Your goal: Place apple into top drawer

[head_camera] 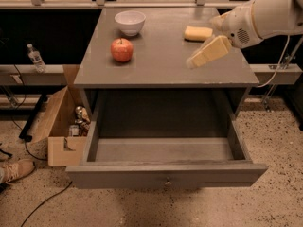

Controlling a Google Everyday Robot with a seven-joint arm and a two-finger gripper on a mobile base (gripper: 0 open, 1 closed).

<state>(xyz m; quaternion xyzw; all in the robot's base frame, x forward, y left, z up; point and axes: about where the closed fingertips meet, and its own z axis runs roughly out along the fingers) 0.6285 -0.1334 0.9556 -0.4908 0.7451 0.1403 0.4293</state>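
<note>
My gripper should close on the side of the red apple [128,50] that faces the yellow sponge, in front of the white bowl.
The red apple [122,49] sits on the grey tabletop [161,65], left of centre, just in front of the white bowl [130,21]. The top drawer [165,174] is pulled fully open below the tabletop, and its inside holds nothing; its small round knob shows at the middle of the front panel. My gripper [199,58] comes in from the upper right on the white arm and hangs over the right half of the tabletop, pointing left and down. It is well to the right of the apple, beside the yellow sponge [198,32], and holds nothing.
A cardboard box [59,126] with small items stands on the floor at the left of the cabinet. A plastic bottle [35,58] stands on a ledge at far left. A shoe [16,170] and cables lie on the floor at lower left.
</note>
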